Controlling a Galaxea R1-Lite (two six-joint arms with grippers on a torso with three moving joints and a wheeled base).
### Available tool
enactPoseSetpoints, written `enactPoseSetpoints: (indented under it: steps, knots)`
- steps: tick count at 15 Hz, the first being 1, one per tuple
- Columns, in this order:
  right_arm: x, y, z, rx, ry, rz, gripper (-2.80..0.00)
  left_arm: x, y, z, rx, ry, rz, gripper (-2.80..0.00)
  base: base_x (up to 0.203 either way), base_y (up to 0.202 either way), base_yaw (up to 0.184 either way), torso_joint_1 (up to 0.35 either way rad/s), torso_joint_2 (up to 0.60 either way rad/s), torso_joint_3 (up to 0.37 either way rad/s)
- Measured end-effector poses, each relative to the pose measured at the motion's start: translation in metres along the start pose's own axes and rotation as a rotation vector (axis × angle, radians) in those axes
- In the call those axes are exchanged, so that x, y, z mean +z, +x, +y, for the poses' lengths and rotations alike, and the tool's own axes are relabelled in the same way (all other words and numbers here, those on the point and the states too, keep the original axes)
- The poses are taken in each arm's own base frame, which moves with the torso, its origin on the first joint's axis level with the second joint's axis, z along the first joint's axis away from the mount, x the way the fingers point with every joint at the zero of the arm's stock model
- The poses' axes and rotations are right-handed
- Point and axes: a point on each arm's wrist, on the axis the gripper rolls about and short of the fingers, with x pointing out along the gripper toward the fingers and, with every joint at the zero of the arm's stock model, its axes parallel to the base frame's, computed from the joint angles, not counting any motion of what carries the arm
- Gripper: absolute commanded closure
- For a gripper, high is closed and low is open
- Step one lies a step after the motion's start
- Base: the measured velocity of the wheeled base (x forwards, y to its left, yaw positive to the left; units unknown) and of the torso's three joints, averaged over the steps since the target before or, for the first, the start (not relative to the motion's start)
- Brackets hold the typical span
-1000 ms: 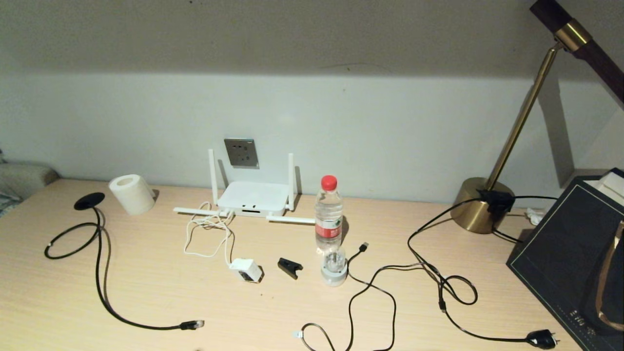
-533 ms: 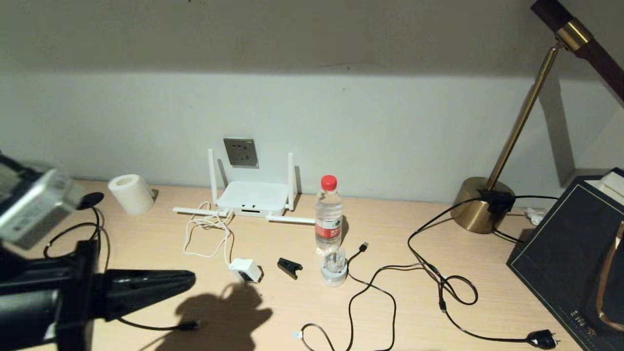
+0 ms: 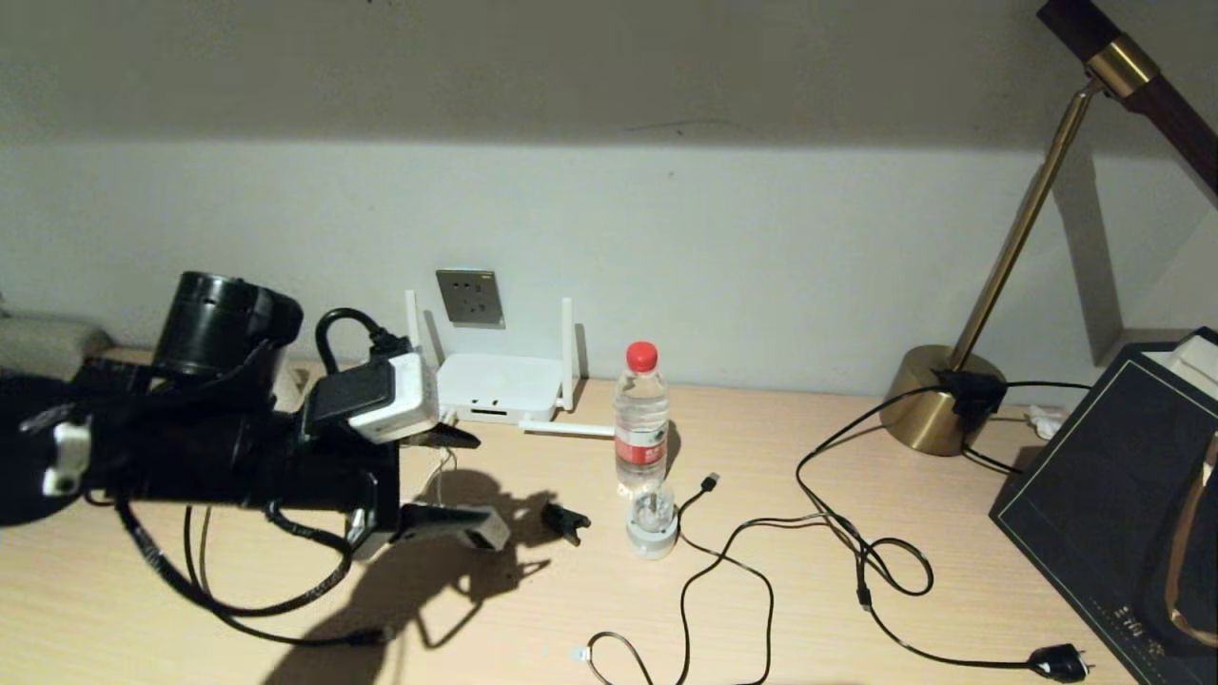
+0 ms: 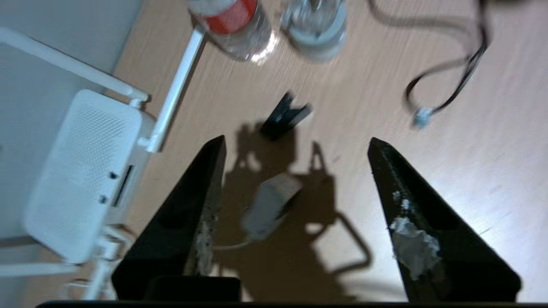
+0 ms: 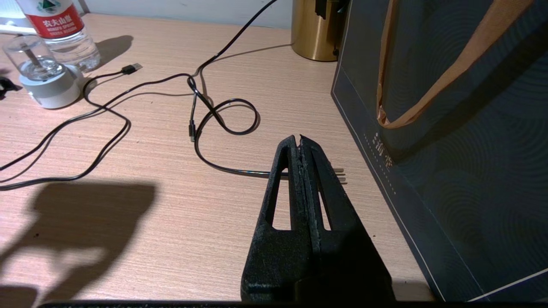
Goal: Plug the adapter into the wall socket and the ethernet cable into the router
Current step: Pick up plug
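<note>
My left gripper is set to go to the white adapter next. It should close on the long sides of the white adapter [image 3: 484, 527] [image 4: 269, 208], between its thin cord and its opposite end.
The white adapter [image 4: 269, 205] lies on the desk in the arm's shadow, its thin white cord trailing toward the router [image 3: 495, 385]. My left gripper [image 3: 481, 485] hovers open well above it, not touching. In the head view the lower finger covers part of the adapter [image 3: 489, 536]. The grey wall socket [image 3: 470, 297] sits on the wall above the router. The black ethernet cable [image 3: 238, 609] loops under my left arm, its plug [image 3: 371, 636] in shadow and its disc hidden. My right gripper [image 5: 298, 137] is shut and empty, low over the desk's right side.
A black clip [image 3: 565, 521], a water bottle [image 3: 640, 419] and a small glass-domed device [image 3: 653, 523] stand right of the adapter. Black USB cable [image 3: 723, 571] and lamp cord with black plug [image 3: 1058, 661] sprawl rightward. Brass lamp base [image 3: 942, 400] and dark bag [image 3: 1123, 495] fill the right.
My left arm swung in from the left and advanced to the right across the desk. Its open fingers are now high above the adapter. Nothing on the desk has moved.
</note>
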Motion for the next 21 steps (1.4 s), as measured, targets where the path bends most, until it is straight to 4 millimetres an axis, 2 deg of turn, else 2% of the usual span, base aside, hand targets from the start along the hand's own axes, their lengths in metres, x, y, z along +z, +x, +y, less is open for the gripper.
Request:
enactPoseSetpoints:
  steps: [5,9,14,21]
  knots:
    - [0.0,0.0,0.0,0.0,0.0,0.0,0.0,-0.025,0.022,0.013,-0.162,0.238,0.111,-2.8,0.0,0.0,0.0,0.0,0.0,0.0]
    - [0.0,0.0,0.0,0.0,0.0,0.0,0.0,-0.054,0.04,0.034,-0.275,0.397,0.146,-2.8,0.0,0.0,0.0,0.0,0.0,0.0]
    - [0.0,0.0,0.0,0.0,0.0,0.0,0.0,-0.07,0.062,0.048,-0.368,0.366,0.201,-2.8,0.0,0.0,0.0,0.0,0.0,0.0]
    - [0.0,0.0,0.0,0.0,0.0,0.0,0.0,-0.074,0.094,0.052,-0.397,0.315,0.242,-2.8,0.0,0.0,0.0,0.0,0.0,0.0]
